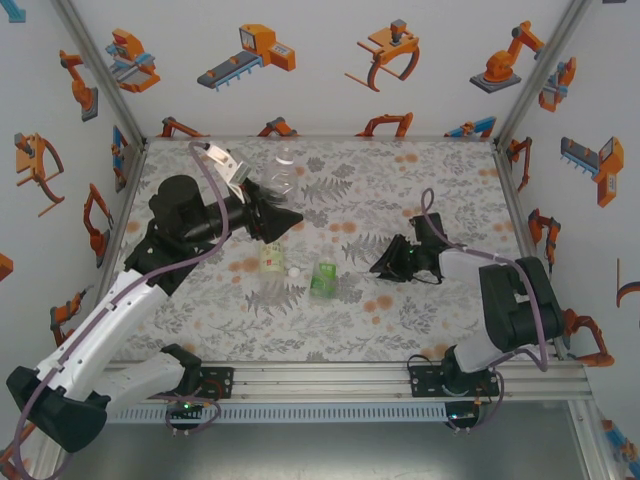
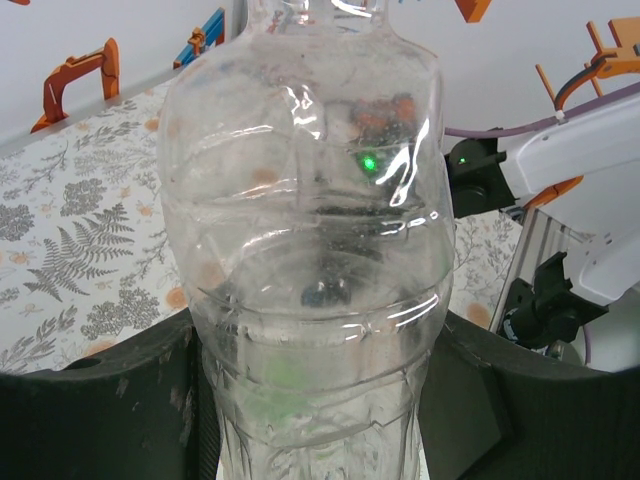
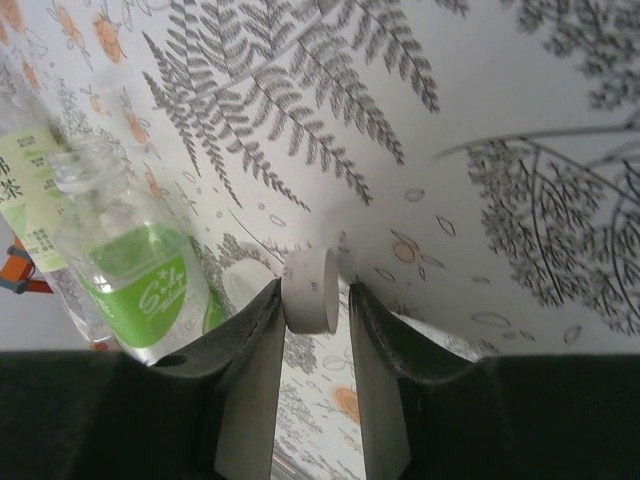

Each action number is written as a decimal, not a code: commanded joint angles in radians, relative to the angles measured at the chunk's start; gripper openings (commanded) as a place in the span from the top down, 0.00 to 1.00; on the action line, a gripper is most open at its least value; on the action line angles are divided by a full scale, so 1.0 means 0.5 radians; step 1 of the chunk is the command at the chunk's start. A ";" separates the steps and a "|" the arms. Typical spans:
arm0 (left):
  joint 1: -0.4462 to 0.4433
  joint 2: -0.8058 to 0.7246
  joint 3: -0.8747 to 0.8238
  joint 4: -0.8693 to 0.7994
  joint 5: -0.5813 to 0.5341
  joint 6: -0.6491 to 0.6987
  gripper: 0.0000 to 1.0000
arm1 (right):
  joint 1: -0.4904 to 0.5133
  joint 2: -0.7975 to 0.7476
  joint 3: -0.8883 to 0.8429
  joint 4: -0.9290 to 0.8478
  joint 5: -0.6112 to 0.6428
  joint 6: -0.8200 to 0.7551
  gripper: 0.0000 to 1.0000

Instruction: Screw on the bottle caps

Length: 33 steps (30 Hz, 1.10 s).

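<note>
Next, I set the white cap down flat, come from above and take it around its side (image 3: 305, 293), as my right gripper's fingers straddle its top and open end.
My left gripper (image 1: 280, 205) (image 2: 320, 400) is shut on the unlabelled clear bottle (image 2: 300, 230), held above the table's back left (image 1: 284, 175). Mid-table lie the yellow-label bottle (image 1: 271, 258) (image 3: 25, 190) and the green-label bottle (image 1: 323, 278) (image 3: 140, 280), whose neck is uncapped. A small white round cap (image 1: 295, 271) lies between them. To their right, my right gripper (image 1: 383, 268) (image 3: 315, 300) hangs low over the table. A white cap (image 3: 310, 290) sits between its fingertips, touching one finger (image 3: 255, 340), with a narrow gap to the other finger (image 3: 375, 340).
The fern-patterned table (image 1: 400, 190) is walled at the back and both sides. An aluminium rail (image 1: 330, 375) runs along the near edge. A white block with a purple cable (image 1: 228, 165) rides on the left wrist.
</note>
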 commanded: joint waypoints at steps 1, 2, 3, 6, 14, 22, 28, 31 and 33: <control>0.014 0.003 0.081 0.062 0.063 -0.038 1.00 | 0.007 -0.075 -0.067 -0.279 0.209 -0.030 0.65; 0.014 0.006 0.082 0.065 0.066 -0.041 1.00 | 0.007 -0.087 -0.064 -0.326 0.234 -0.050 0.64; 0.015 0.011 0.085 0.069 0.069 -0.044 1.00 | 0.008 -0.094 -0.058 -0.369 0.249 -0.062 0.63; 0.013 0.021 0.096 0.072 0.078 -0.052 1.00 | 0.010 -0.130 -0.034 -0.468 0.284 -0.090 0.60; 0.013 0.025 0.084 0.055 0.066 -0.032 1.00 | 0.206 -0.218 0.317 -0.854 0.697 -0.266 0.57; 0.015 -0.021 0.006 0.008 -0.045 0.005 1.00 | 0.486 0.026 0.692 -1.116 1.127 -0.387 0.37; 0.014 -0.062 -0.046 0.000 -0.058 0.014 1.00 | 0.505 0.166 0.744 -1.042 1.098 -0.408 0.46; 0.013 -0.081 -0.065 0.005 -0.072 0.016 1.00 | 0.510 0.220 0.738 -0.990 1.080 -0.408 0.49; 0.013 -0.090 -0.073 0.004 -0.079 0.018 1.00 | 0.511 0.254 0.746 -0.977 1.069 -0.409 0.50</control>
